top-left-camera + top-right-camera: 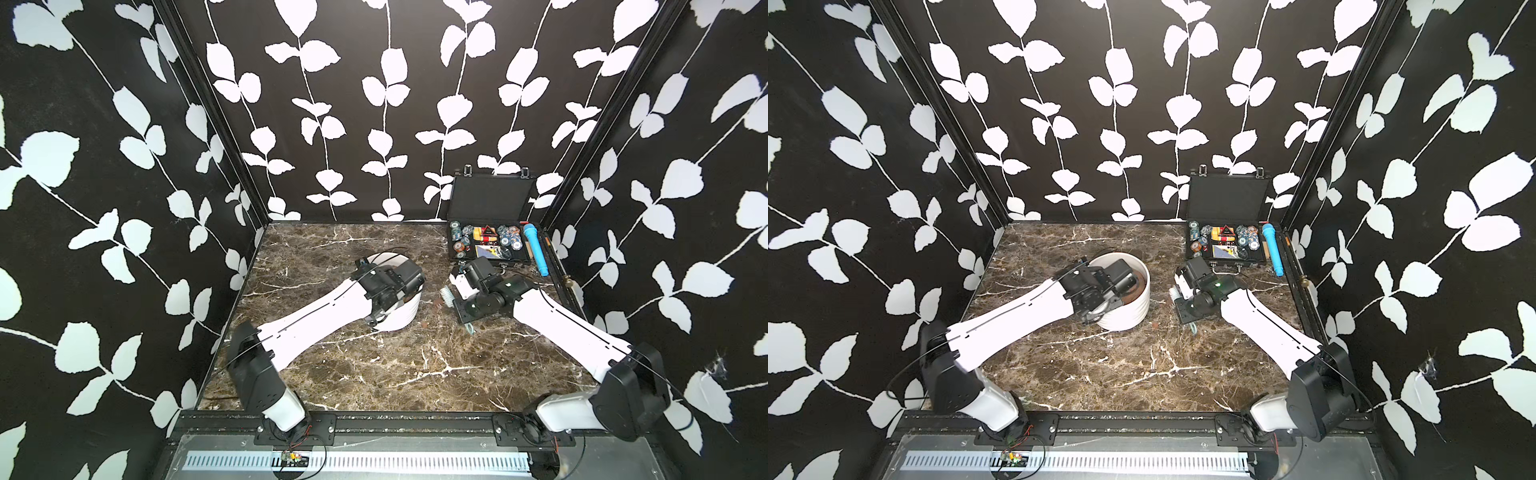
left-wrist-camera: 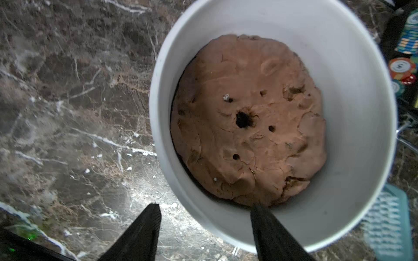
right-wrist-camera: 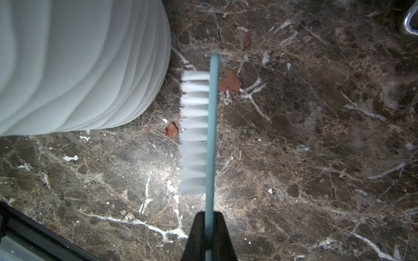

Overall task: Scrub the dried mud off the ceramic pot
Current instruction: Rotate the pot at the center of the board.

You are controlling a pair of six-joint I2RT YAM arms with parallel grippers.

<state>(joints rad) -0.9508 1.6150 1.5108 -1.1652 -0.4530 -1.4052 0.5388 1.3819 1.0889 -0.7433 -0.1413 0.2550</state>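
Next, my left gripper grips the pot's rim squarely on the side of the pot [image 2: 162, 167] away from the brush before scrubbing, because that rim slants across its open fingers.
The ceramic pot [image 1: 398, 319] [image 1: 1128, 311] [image 3: 79, 67] stands left of the table's middle, white and ribbed. A lumpy brown mound [image 2: 248, 119] with a central hole fills its bottom. My left gripper [image 2: 205, 209] is open and hovers above the pot's rim [image 2: 226, 228], not yet around it. My right gripper [image 3: 209, 213] is shut on a teal brush [image 3: 212, 113] [image 1: 446, 296], whose white bristles [image 3: 194, 135] face the pot's wall a short gap away. Reddish-brown flakes of dried mud [image 3: 230, 82] [image 3: 171, 131] lie on the marble by the brush. The wall that shows is plain white.
An open black case of coloured chips [image 1: 490, 243] [image 1: 1225, 243] stands at the back right, with a blue microphone-shaped thing [image 1: 536, 249] beside it. Patterned walls close in the table on three sides. A black rail [image 1: 374, 424] runs along the front edge.
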